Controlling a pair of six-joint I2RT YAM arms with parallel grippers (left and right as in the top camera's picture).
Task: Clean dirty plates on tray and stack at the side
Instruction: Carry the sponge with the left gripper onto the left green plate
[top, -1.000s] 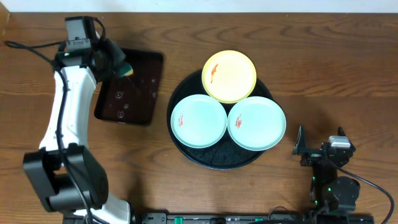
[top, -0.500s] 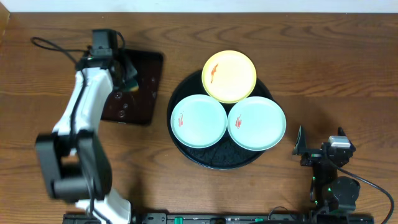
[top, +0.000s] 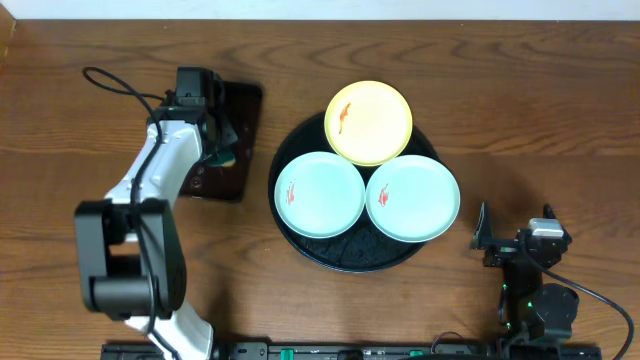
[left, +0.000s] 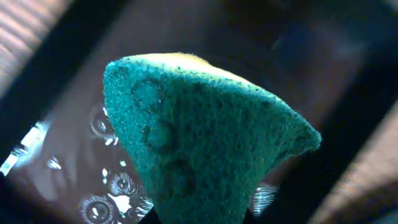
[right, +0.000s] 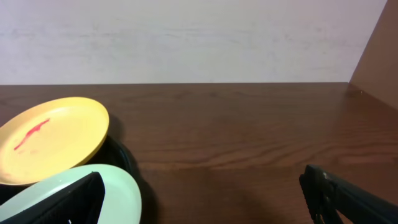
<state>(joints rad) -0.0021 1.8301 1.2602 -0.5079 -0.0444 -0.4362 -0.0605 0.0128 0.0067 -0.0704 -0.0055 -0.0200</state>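
I will let go of the green and yellow sponge, now held above the rectangular black tray, with my left gripper on the mint-blue plate (top: 328, 206) nearest the rectangular black tray.
The round black tray (top: 350, 258) holds three plates: a pale yellow plate (top: 368, 122) at the back and two mint-blue plates (top: 319, 194) (top: 412, 198) in front, each with a red-orange smear. My left gripper (top: 222, 150) is shut on a green and yellow sponge (left: 205, 137) above the rectangular black tray. My right gripper (top: 510, 240) is open and empty on the table right of the round tray. The right wrist view shows the yellow plate (right: 50, 140) and a mint-blue plate (right: 118, 193).
A smaller rectangular black tray (top: 240, 110) with water drops (left: 112, 186) lies left of the round tray. A wall (right: 186, 37) stands behind the table's far edge. Bare wooden table (top: 540, 120) lies to the right.
My left gripper has moved mostly down over the rectangular tray, carrying the sponge. The right arm and the plates have not moved.
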